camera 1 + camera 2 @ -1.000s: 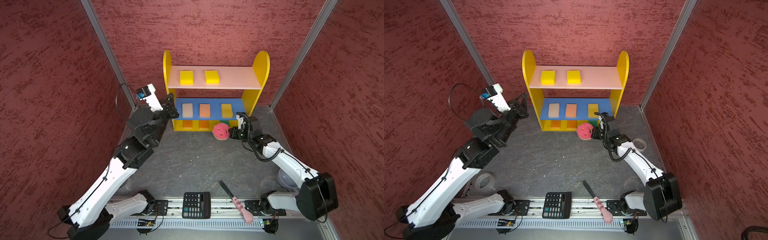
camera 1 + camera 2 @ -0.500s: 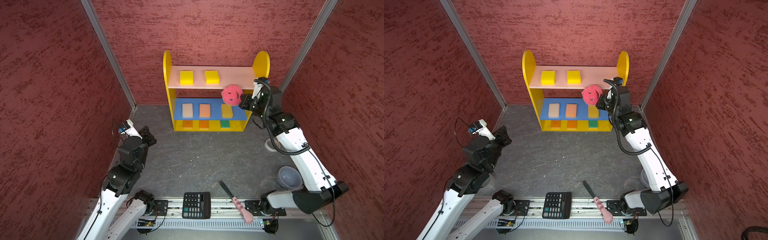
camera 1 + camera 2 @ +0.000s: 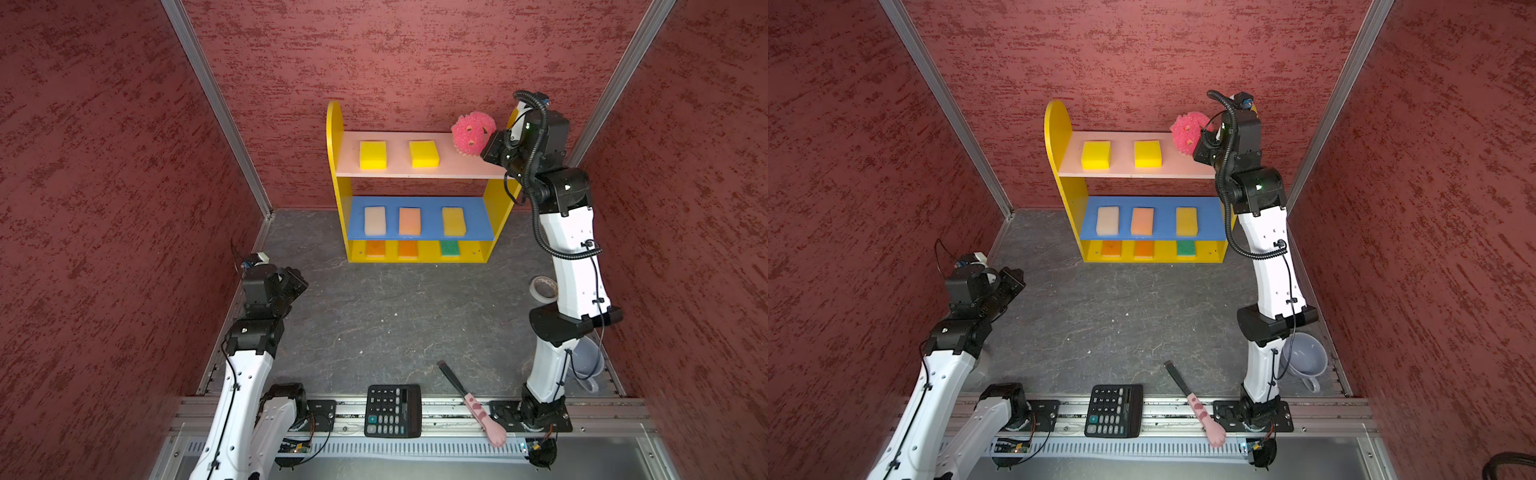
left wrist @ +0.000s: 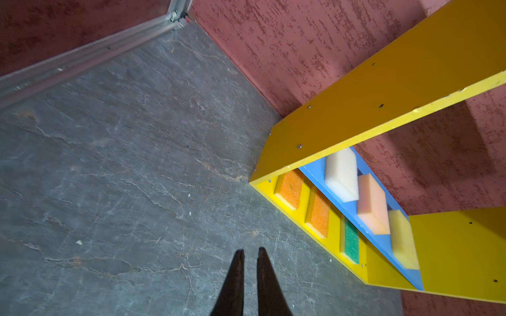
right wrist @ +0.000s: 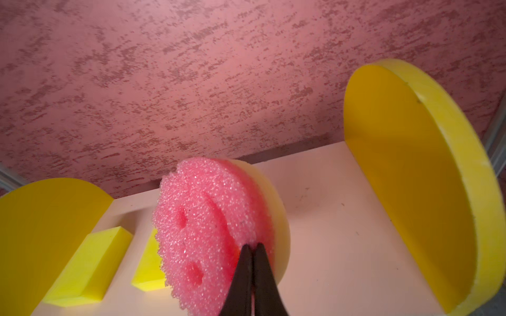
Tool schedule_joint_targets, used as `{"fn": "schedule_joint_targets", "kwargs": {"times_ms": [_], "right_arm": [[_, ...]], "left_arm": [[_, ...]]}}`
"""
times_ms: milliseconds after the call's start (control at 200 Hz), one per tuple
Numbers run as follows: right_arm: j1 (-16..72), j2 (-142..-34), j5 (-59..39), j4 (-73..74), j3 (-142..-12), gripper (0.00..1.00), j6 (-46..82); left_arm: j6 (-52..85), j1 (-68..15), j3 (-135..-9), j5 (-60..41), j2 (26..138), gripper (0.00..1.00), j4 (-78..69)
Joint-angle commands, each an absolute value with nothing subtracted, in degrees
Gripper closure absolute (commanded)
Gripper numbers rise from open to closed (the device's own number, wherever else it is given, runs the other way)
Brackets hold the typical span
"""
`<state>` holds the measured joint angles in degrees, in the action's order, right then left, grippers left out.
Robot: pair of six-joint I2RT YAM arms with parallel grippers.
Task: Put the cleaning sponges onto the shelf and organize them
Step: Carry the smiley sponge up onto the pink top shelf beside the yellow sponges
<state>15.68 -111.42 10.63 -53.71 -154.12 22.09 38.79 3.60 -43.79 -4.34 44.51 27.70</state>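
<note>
The round pink sponge will go from my right gripper down on the pale pink top board (image 3: 470, 148) (image 5: 245, 252), next to the nearer yellow sponge.
My right gripper (image 3: 484, 143) (image 5: 252, 246) is shut on the edge of the round pink sponge (image 3: 471, 133) (image 3: 1187, 132) (image 5: 208, 227). It holds the sponge upright over the right end of the shelf's (image 3: 334, 166) pale pink top board (image 5: 328, 219). Two yellow sponges (image 3: 372, 154) (image 3: 424, 153) lie on that board. On the blue board are a cream (image 3: 375, 220), a peach (image 3: 409, 221) and a yellow sponge (image 3: 454, 221). On the bottom board lie two orange sponges (image 3: 375, 248) and a green one (image 3: 450, 248). My left gripper (image 3: 301, 282) (image 4: 250, 251) hangs slightly open and empty over the floor, left of the shelf.
A black calculator (image 3: 392, 410) and a pink-handled brush (image 3: 469, 399) lie at the front rail. A tape roll (image 3: 543, 288) and a grey cup (image 3: 1304, 359) sit by the right arm. Red walls close in the back and both sides.
The right gripper has lifted the pink sponge from the floor in front of the shelf up to the top board's right end. The left arm has drawn back from the shelf to the left.
</note>
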Motion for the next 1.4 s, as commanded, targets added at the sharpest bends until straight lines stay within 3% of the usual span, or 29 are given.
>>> {"fn": "schedule_joint_targets", "kwargs": {"times_ms": [0, 551, 1202, 1282, 1398], "right_arm": [[13.09, -111.27, 7.76, -54.2, -151.14, 1.0, 25.96], [11.66, -114.74, 3.6, -54.73, -149.59, 1.0, 28.21], [11.42, -110.61, -0.41, -51.36, -141.41, 0.99, 30.28], [11.42, -110.57, 0.58, -50.82, -140.23, 0.95, 29.97], [11.42, -110.14, 1.73, -50.07, -138.0, 0.81, 29.68]], "left_arm": [[39.63, 4.41, -43.78, -9.23, 45.39, 0.87, 24.55], [41.67, 4.57, -44.39, -11.6, 48.4, 0.83, 22.32], [42.28, 3.97, -44.91, -11.91, 48.61, 0.81, 23.0], [42.25, 4.02, -44.91, -11.92, 48.58, 0.8, 23.2], [42.7, 3.69, -45.0, -11.9, 48.6, 0.8, 23.2]]}}
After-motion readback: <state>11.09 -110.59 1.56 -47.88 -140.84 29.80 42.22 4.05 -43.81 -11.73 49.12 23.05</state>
